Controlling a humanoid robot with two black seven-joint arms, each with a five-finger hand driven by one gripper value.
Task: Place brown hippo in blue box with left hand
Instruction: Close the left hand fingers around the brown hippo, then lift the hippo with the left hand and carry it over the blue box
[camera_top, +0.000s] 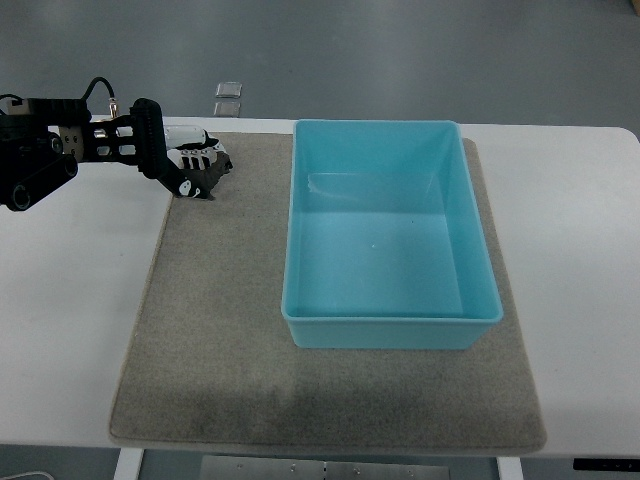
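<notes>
I need to release the brown hippo with my left gripper on the blue box's bottom, close to its far side (369, 192).
My left hand (196, 168) comes in from the left edge and sits over the far left corner of the grey mat (230, 330). Its black and white fingers curl down around the brown hippo, which is mostly hidden under the hand and low at the mat. The blue box (388, 318) stands open and empty on the right half of the mat, a short way to the right of the hand.
The mat lies on a white table (70, 300). A small clear object (229, 90) lies on the floor beyond the table's far edge.
</notes>
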